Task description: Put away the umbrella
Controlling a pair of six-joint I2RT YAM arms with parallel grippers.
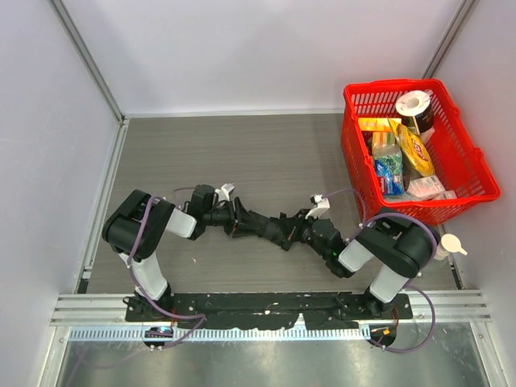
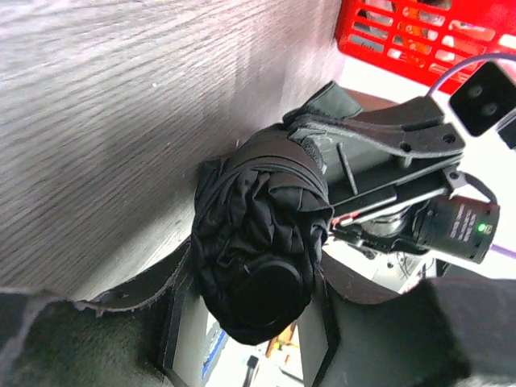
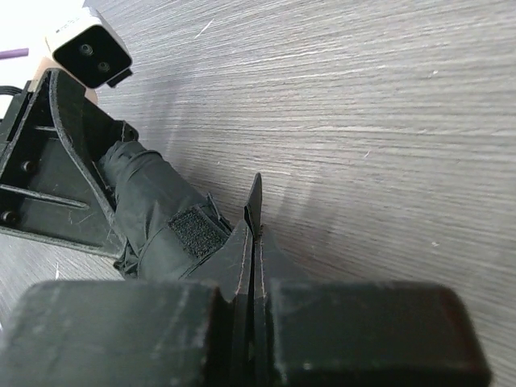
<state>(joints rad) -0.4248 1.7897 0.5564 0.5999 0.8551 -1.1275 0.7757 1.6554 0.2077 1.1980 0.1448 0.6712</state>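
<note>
The robot's left gripper grips the umbrella's round end cap, away from the strap in the right gripper, so the left gripper will pinch the fabric [image 3: 171, 216] next to the strap.
The umbrella [image 1: 262, 226] is a black, folded, crumpled bundle held just above the table between my two grippers. My left gripper [image 1: 232, 216] is partly open around its left end; in the left wrist view the round end cap and bunched fabric [image 2: 258, 242] sit between my fingers [image 2: 121, 302]. My right gripper [image 1: 305, 234] is shut on the thin black closure strap [image 3: 255, 201] at the umbrella's other end, jaws pressed together. The strap's velcro patch [image 3: 193, 234] lies beside it on the fabric [image 3: 149, 193]. The shaft and handle are hidden.
A red plastic basket [image 1: 468, 157] holding several groceries stands at the back right, and it shows in the left wrist view [image 2: 419, 32]. A bottle with a white pump top stands by its near corner. Grey walls close in the table on three sides.
</note>
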